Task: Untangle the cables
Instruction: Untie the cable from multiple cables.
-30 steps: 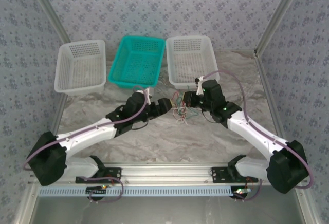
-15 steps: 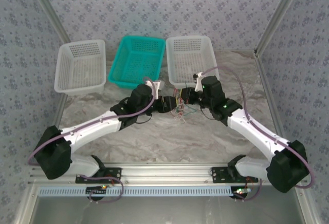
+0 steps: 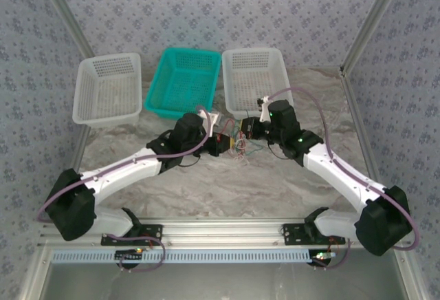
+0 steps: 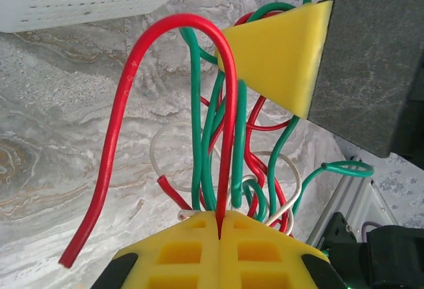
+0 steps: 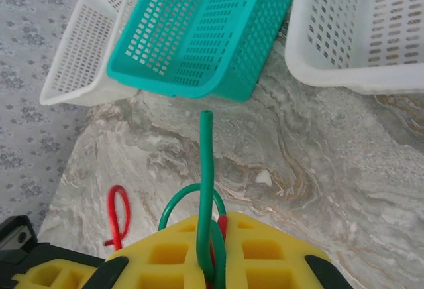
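My right gripper needs to let go of the green wire on the bare marble (image 3: 246,181) between the baskets and the metal rail.
The cables (image 3: 239,143) form a small clump of green, red and pale wires hanging between my two grippers above the marble table. My left gripper (image 3: 224,140) is shut on a red wire (image 4: 226,130), which loops up and over to a free end at the lower left. Green wires (image 4: 205,143) and a pale loop (image 4: 159,163) dangle beside it. My right gripper (image 3: 249,128) is shut on a green wire (image 5: 206,189) whose straight end sticks up, with a red one pinched beside it. Its yellow fingertip (image 4: 278,54) pushes into the clump from the right.
Three baskets stand at the back: white (image 3: 108,88), teal (image 3: 184,81) and white (image 3: 254,81). In the right wrist view the teal basket (image 5: 205,30) lies straight ahead, with white baskets either side. Patterned walls close in left and right.
My left gripper has moved right and closed in on the clump, meeting the right gripper. The right gripper has shifted slightly left and back. The wires now sit bunched between the two.
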Tool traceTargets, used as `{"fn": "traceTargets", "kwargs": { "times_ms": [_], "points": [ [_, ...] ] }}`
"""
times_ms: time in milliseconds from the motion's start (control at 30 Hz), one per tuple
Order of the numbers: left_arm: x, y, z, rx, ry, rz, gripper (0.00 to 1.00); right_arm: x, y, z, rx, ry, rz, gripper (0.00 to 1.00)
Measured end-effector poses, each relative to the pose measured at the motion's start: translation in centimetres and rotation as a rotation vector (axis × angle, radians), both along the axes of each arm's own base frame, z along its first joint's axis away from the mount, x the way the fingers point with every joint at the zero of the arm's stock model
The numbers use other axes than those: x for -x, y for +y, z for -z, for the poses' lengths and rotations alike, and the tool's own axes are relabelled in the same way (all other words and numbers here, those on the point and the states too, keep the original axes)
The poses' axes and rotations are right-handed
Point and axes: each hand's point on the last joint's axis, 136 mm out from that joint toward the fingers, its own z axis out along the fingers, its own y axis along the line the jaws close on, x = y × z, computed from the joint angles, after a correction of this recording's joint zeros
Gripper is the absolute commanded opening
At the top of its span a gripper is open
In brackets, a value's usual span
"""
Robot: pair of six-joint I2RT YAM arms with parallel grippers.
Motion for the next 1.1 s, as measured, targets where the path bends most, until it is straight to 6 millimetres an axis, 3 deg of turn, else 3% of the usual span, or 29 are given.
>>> {"fn": "traceTargets", "kwargs": {
  "times_ms": [100, 267, 467, 667, 800, 933, 1000, 1100],
  "points": [
    [0.0, 0.7, -1.0, 0.011, -0.010, -0.008, 0.00, -0.6, -1.3, 0.4, 0.012, 0.018, 0.038, 0.03],
    [-0.1, 2.6, -4.7, 0.084, -0.063, -0.036, 0.00, -1.7, -3.1, 0.4, 0.022, 0.020, 0.096, 0.04],
    [0.3, 6.4, -8.1, 0.126, -0.110, -0.108, 0.00, -3.1, -5.8, 0.6, 0.066, 0.001, 0.180, 0.05],
    [0.3, 12.1, -11.3, 0.144, -0.190, -0.258, 0.00, -3.6, -11.6, 4.6, 0.160, 0.091, 0.352, 0.08],
    [0.4, 15.0, -11.6, 0.128, -0.201, -0.337, 0.00, -2.8, -11.5, 5.6, 0.167, 0.124, 0.333, 0.09],
    [0.6, 18.3, -11.9, 0.076, -0.213, -0.441, 0.00, -2.3, -11.2, 5.0, 0.164, 0.107, 0.305, 0.08],
    [0.9, 20.6, -13.3, 0.044, -0.244, -0.517, 0.00, -2.0, -11.4, 4.6, 0.169, 0.094, 0.307, 0.08],
    [1.6, 23.9, -17.3, 0.018, -0.330, -0.633, 0.00, -1.1, -12.0, 4.4, 0.167, 0.075, 0.316, 0.08]
  ]
}}
